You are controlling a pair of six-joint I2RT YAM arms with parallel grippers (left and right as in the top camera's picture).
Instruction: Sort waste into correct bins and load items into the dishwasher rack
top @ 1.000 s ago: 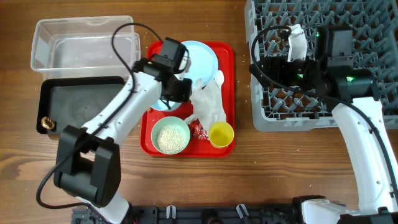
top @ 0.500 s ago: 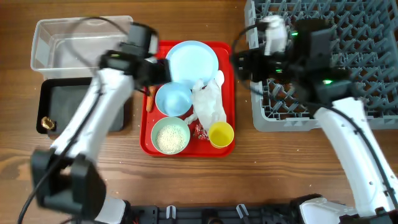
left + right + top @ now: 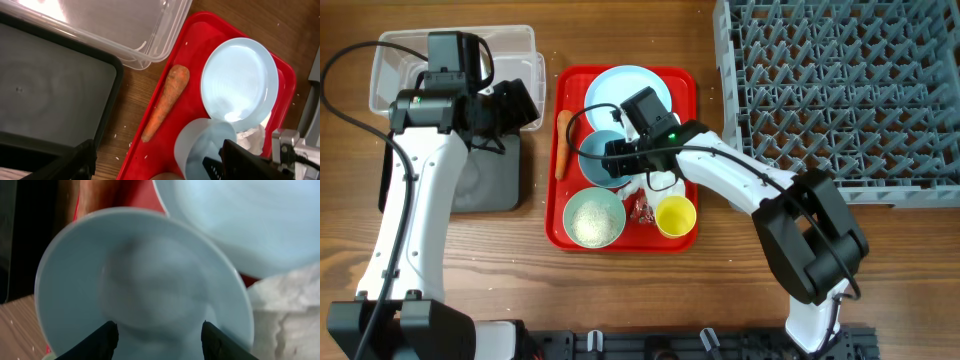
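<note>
The light blue bowl's hollow is under both fingers of my right gripper, so my right gripper will move over and pinch the rim (image 3: pixel 247 302) beside the napkin.
The orange carrot (image 3: pixel 561 143) (image 3: pixel 165 102) lies along the left rim of the red tray (image 3: pixel 686 150). My left gripper (image 3: pixel 517 106) (image 3: pixel 160 167) hangs open and holds nothing, at the inner corner of the clear tub (image 3: pixel 390 60) and the black tray (image 3: pixel 490 190). My right gripper (image 3: pixel 616 157) (image 3: pixel 162 340) is open just above the empty light blue bowl (image 3: pixel 592 165) (image 3: pixel 145 280), its fingers over the hollow. On the tray also sit the blue plate (image 3: pixel 615 90), a bowl of rice (image 3: pixel 594 219), the yellow cup (image 3: pixel 675 215), the red-and-white wrapper (image 3: pixel 640 207) and the napkin (image 3: pixel 290 310).
The grey dishwasher rack (image 3: pixel 840 95) fills the right back of the table. The right arm reaches across from the front right to the tray. Rice grains (image 3: pixel 114 135) lie on the wood between the black tray and the red tray.
My left gripper has left the red tray, swung left to the bins and opened. The right arm has swung from the rack down over the empty bowl, its jaws narrowing.
</note>
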